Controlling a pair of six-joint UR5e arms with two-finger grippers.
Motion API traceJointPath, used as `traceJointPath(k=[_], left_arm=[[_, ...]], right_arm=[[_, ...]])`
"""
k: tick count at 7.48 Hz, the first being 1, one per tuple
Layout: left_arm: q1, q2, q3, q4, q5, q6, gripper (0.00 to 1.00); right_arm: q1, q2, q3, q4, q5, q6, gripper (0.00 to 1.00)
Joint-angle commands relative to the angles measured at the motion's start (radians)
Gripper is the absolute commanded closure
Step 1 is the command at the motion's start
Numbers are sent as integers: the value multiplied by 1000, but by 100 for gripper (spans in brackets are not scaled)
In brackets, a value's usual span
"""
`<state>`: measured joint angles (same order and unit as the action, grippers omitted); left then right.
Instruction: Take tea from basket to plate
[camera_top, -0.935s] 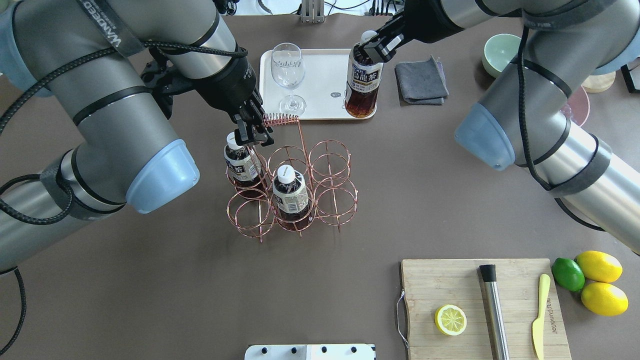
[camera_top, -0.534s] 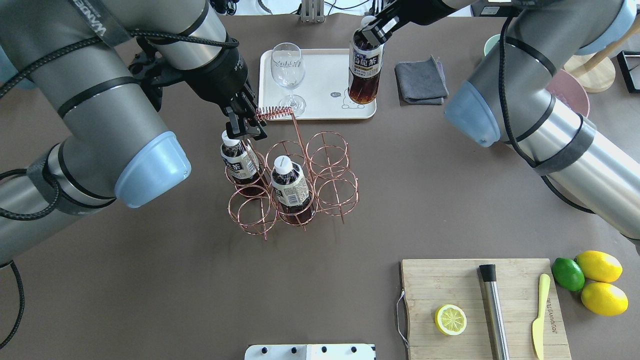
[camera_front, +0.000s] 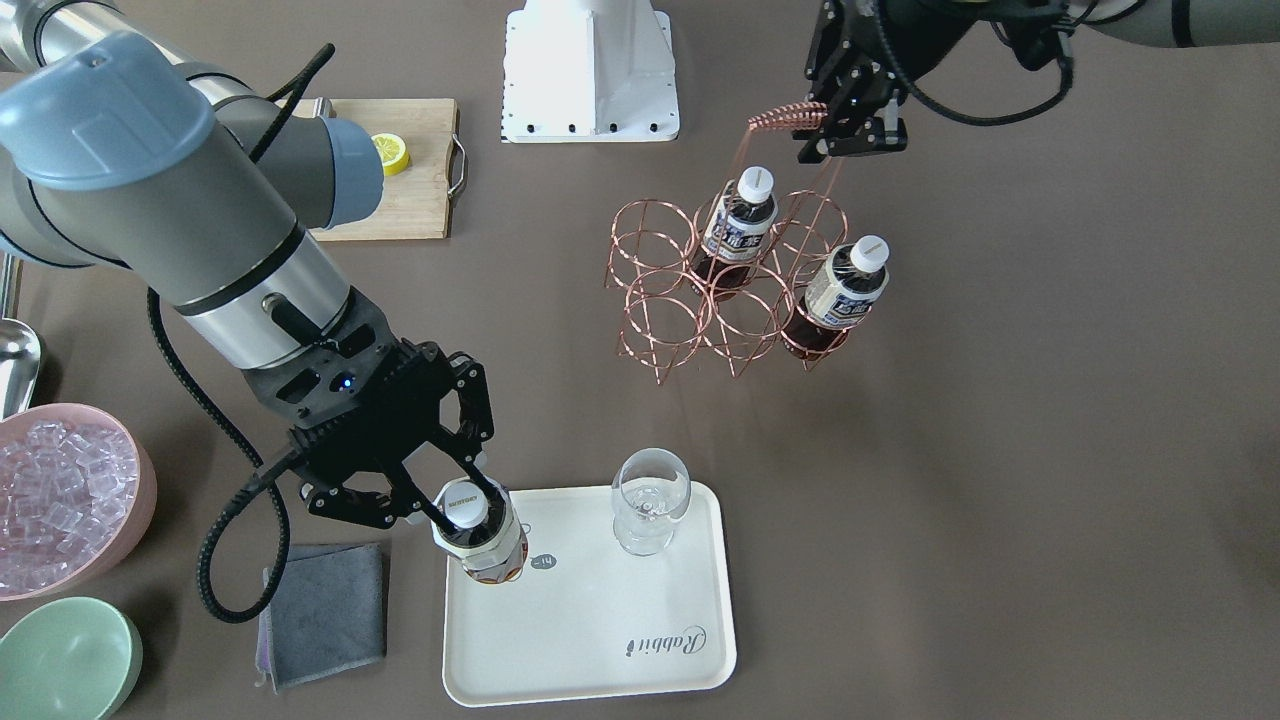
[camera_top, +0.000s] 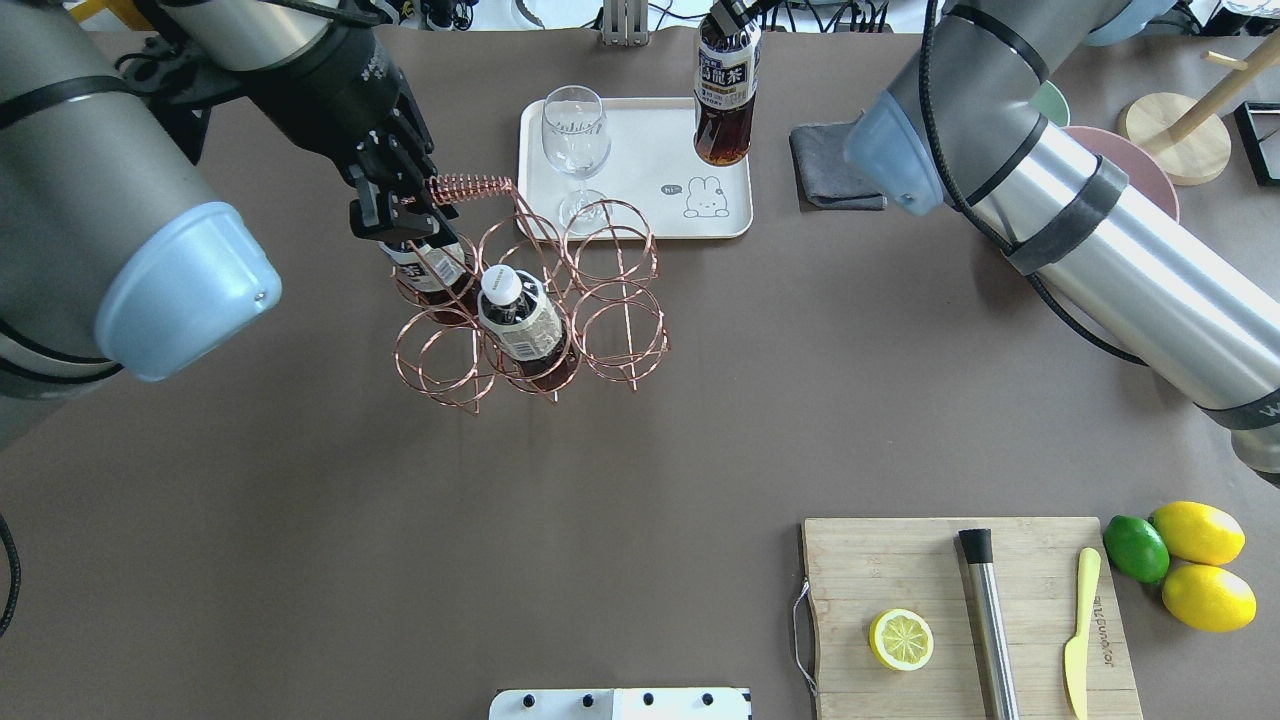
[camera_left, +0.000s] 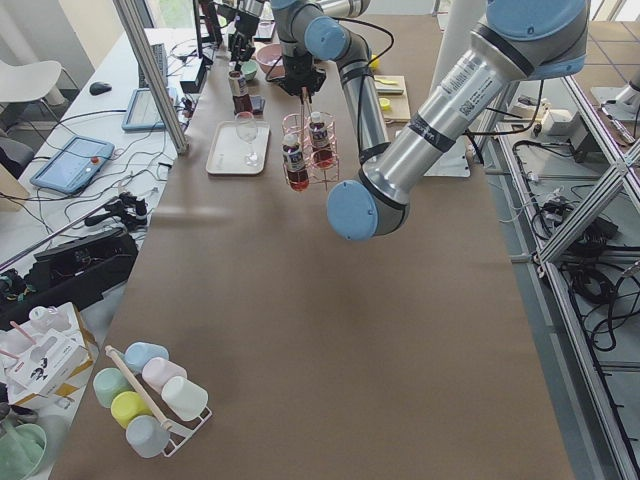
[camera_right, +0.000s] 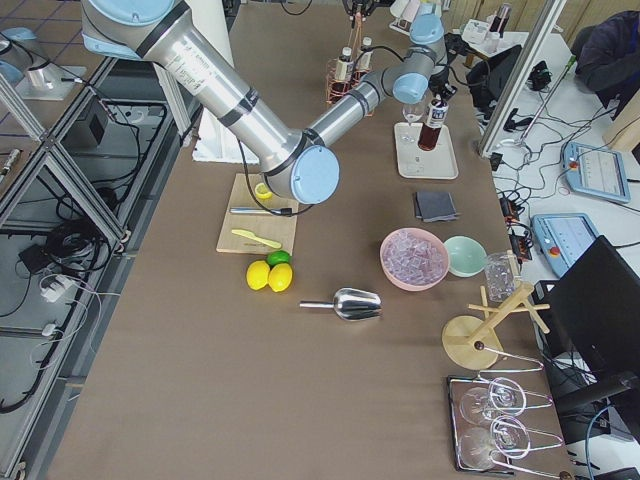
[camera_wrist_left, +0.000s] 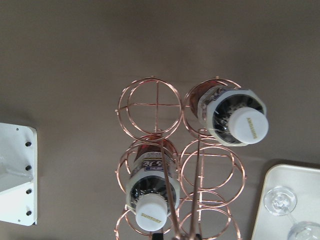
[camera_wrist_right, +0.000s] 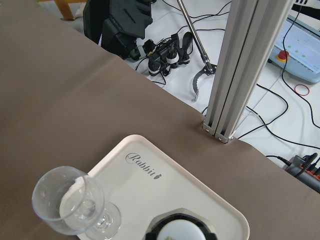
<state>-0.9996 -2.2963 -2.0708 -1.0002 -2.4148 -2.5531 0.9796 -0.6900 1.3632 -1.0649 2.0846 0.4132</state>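
Next, my right gripper sets the tea bottle down on the cream plate (camera_front: 539, 608) (camera_wrist_right: 167, 218) between the Rabbit lettering and the grey cloth.
My right gripper (camera_front: 462, 500) is shut on the neck of a tea bottle (camera_top: 725, 100), below its white cap, and holds it upright just above the cream plate (camera_top: 640, 180), near the rabbit drawing corner. The cap also shows at the bottom of the right wrist view (camera_wrist_right: 180, 232). My left gripper (camera_top: 405, 210) is shut on the coiled handle of the copper wire basket (camera_top: 626, 340), which hangs tilted and looks lifted off the table. Two more tea bottles (camera_top: 520, 315) (camera_top: 430, 265) stand in its rings, and both show in the left wrist view (camera_wrist_left: 235, 117) (camera_wrist_left: 152, 197).
A wine glass (camera_top: 577, 140) stands on the plate's left part. A grey cloth (camera_top: 835, 170) lies right of the plate. A cutting board (camera_top: 850, 560) with a lemon half, muddler and knife, and whole citrus (camera_top: 1190, 560), sit near right. A pink ice bowl (camera_front: 60, 490) and green bowl (camera_front: 65, 655) are far right.
The left gripper has pulled the basket by its handle up and to the left, tilting it. The right gripper has lowered the tea bottle over the plate.
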Motion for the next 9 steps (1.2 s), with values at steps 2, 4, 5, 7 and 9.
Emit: traceJointPath(k=[2,4,5,7,9], left_arm=[[-239,210,-22,95,-58,360,100],[-365,306,13,153,-27,585,100],[-435,340,70,153,11,716,100],[-494,337,220,153,20,934,100],[-494,318,287,143,97,976,100]], right_arm=[[1,33,-136,132,-17,79,100],[-24,56,-194,193,-75,103,100],[-44,57,-214,233,-96,119,100],[-70,43,-216,259,-126,130,100],[-75,24,-216,278,-132,131,100]])
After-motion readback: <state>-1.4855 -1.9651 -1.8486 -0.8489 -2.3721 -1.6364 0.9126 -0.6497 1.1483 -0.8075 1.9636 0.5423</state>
